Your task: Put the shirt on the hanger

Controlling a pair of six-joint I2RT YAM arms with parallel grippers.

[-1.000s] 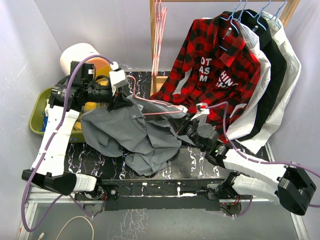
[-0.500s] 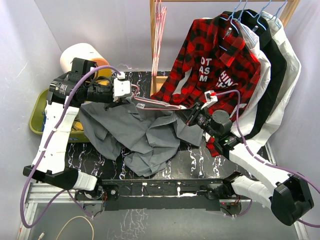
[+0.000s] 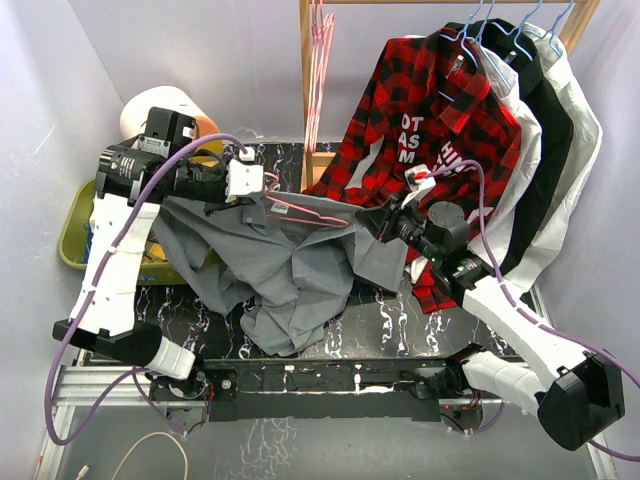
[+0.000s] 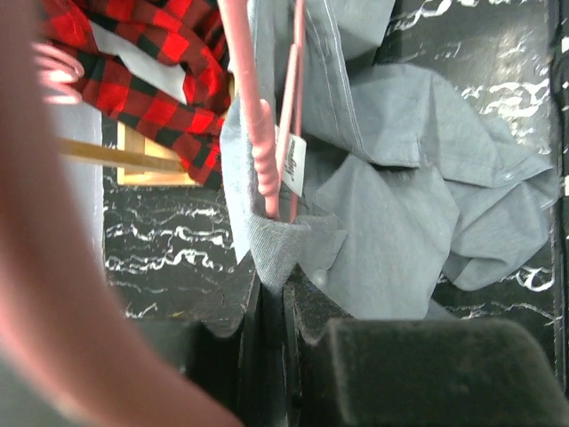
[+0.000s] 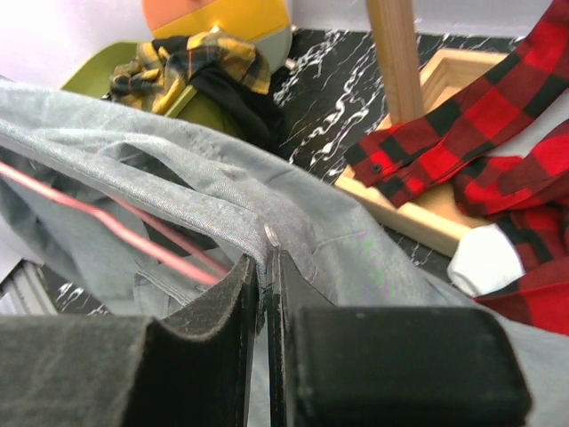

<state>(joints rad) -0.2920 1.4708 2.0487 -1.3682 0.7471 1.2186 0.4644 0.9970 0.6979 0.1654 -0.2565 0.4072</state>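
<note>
The shirt's edge stretches taut from my left gripper to my right gripper, so next my right gripper opens and takes the shirt (image 3: 350, 236) around the hanger's end.
The grey shirt (image 3: 285, 265) hangs stretched between both grippers above the black marbled table (image 3: 385, 320), its lower part drooping down. The pink hanger (image 3: 305, 207) lies inside the shirt near the collar; in the left wrist view its pink bar (image 4: 260, 133) runs beside the white neck label (image 4: 293, 165). My left gripper (image 3: 232, 195) is shut on the collar fabric (image 4: 271, 253). My right gripper (image 3: 378, 222) is shut on a shirt edge by a button (image 5: 269, 236), and the hanger's wire (image 5: 116, 222) shows under the cloth.
A wooden rack post (image 3: 305, 95) stands behind with spare pink hangers (image 3: 320, 60). A red-black plaid shirt (image 3: 430, 130) and white and black garments (image 3: 545, 140) hang at right. A green bin (image 3: 75, 225) with a yellow plaid shirt (image 5: 191, 58) sits at left.
The grippers have pulled apart, the right one moving up and right. The shirt is lifted higher and stretched flatter, with the hanger raised along with it.
</note>
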